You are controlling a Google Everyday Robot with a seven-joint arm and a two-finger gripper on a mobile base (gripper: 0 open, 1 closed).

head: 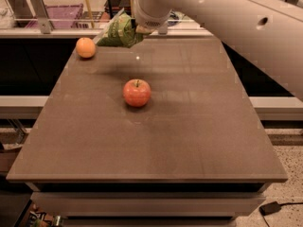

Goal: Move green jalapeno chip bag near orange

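My gripper is going to release the green jalapeno chip bag on the table (112, 56), beside the orange and behind the apple.
The green jalapeno chip bag (118, 31), crumpled shiny green foil with a white edge, hangs above the far part of the table, held by my gripper (137, 30) at its right end. The gripper is shut on the bag, at the end of the white arm that reaches in from the upper right. The orange (85, 47) lies on the table's far left corner, a short way left of and below the bag. The bag does not touch the orange.
A red-orange apple (137, 92) with a stem stands near the middle of the brown table (151, 141). Behind the table's far edge runs a rail with a purple crate (61, 14). The white arm (227, 22) spans the upper right.
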